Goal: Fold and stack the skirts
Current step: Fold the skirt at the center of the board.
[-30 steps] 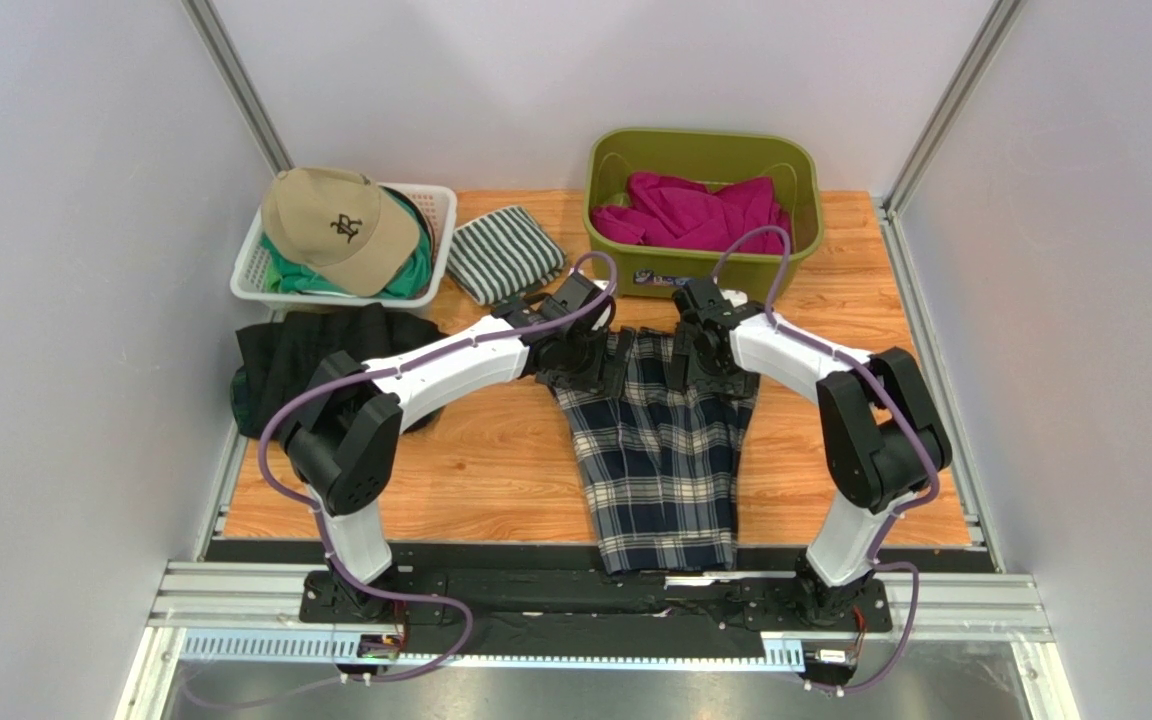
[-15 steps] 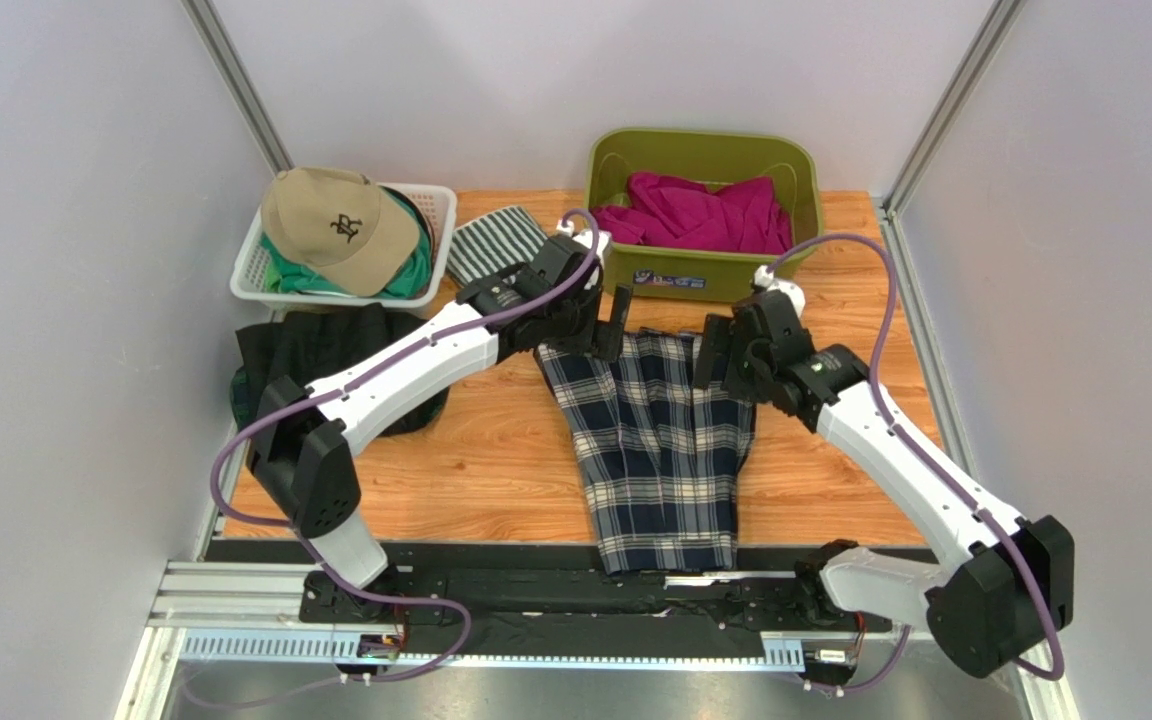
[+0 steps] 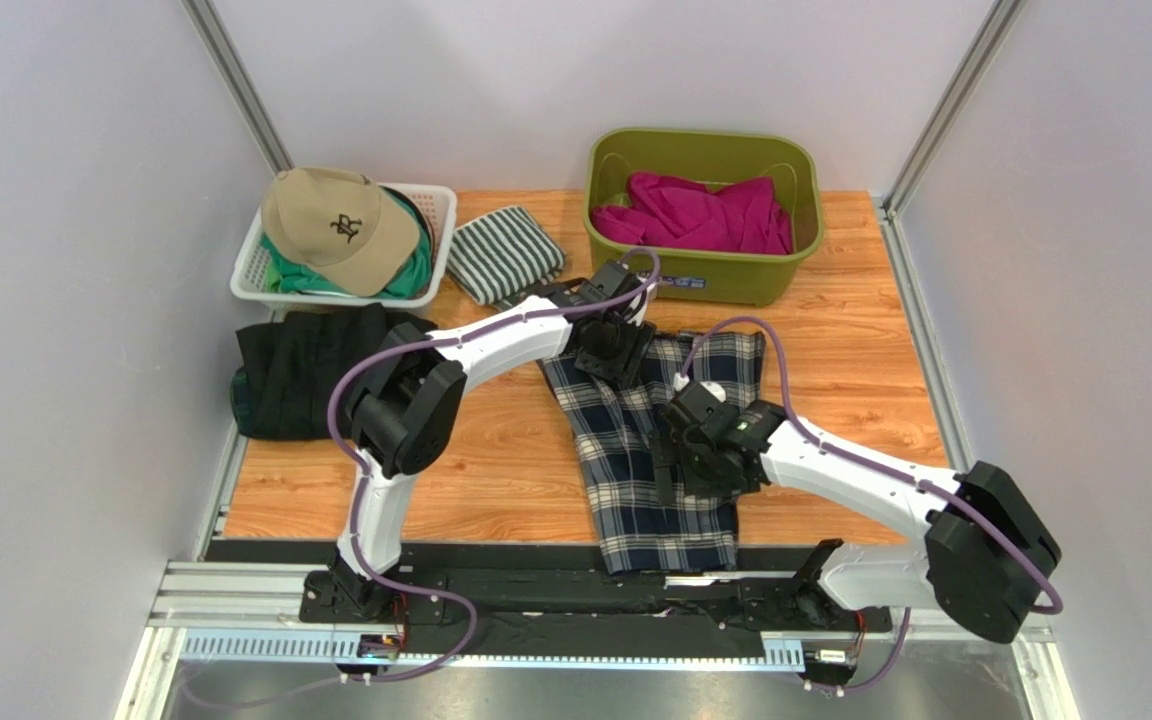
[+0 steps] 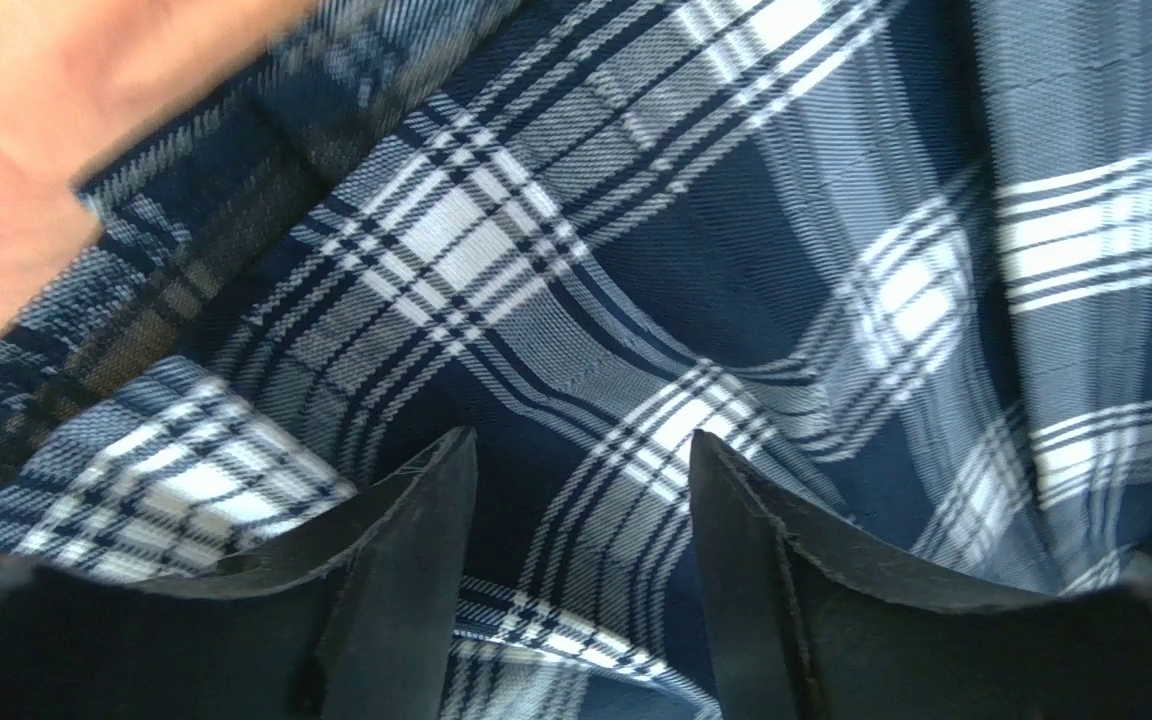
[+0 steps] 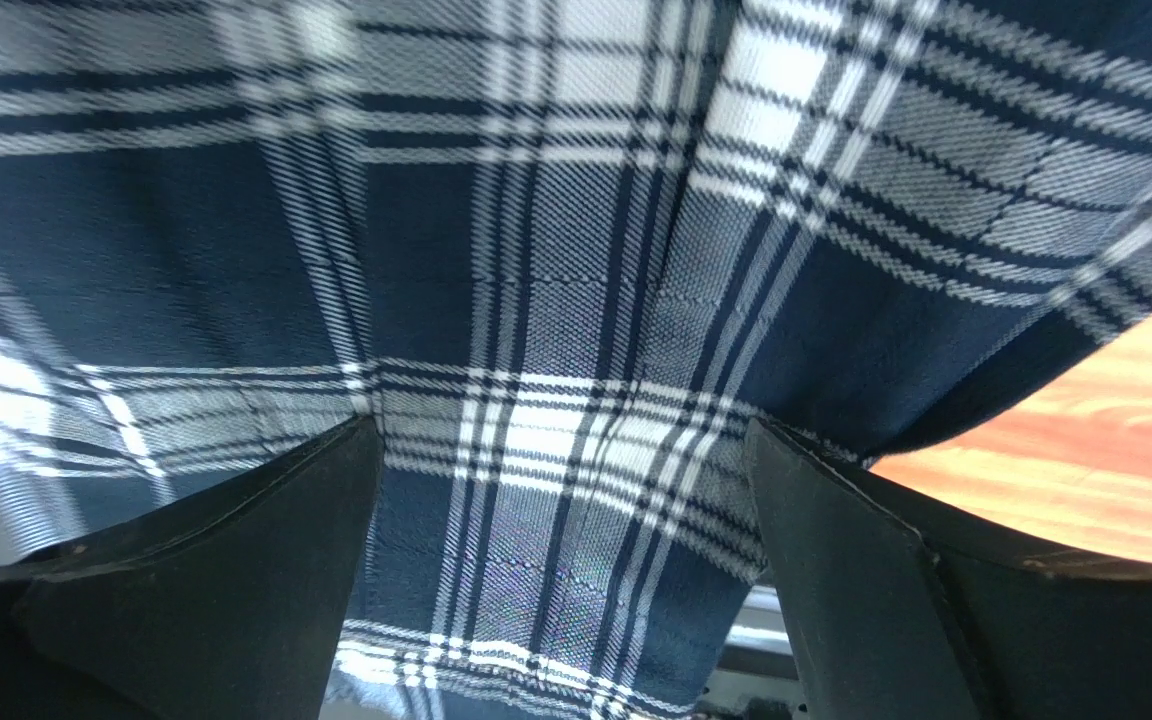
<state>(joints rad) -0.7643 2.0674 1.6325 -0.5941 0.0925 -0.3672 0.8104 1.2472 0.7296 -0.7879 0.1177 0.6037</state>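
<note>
The plaid skirt lies narrow and creased, with its near end past the table's edge. Next, my left gripper takes the skirt's side (image 3: 581, 447) and spreads it before folding.
The navy-white-grey plaid skirt (image 3: 630, 488) lies spread in the middle of the table (image 3: 838, 323), waist end toward the far side. My left gripper (image 3: 609, 354) is down on its far left part. In the left wrist view that gripper (image 4: 579, 443) is open, with a raised fold of plaid cloth (image 4: 778, 225) between its fingers. My right gripper (image 3: 683, 450) hangs over the skirt's middle. In the right wrist view it (image 5: 560, 428) stands wide open just above the plaid (image 5: 537, 180). A dark folded pile (image 3: 297, 375), black with a dark green edge, lies at the left edge.
A green-and-white striped folded cloth (image 3: 500, 252) lies behind the left arm. A white basket (image 3: 440, 210) with a tan cap (image 3: 334, 225) stands at the far left. A green bin (image 3: 702, 270) with magenta cloth (image 3: 695, 210) stands at the back.
The right arm swung from the skirt's far right corner toward the near side, to the skirt's middle. The left gripper dropped onto the far left part and its jaws narrowed.
</note>
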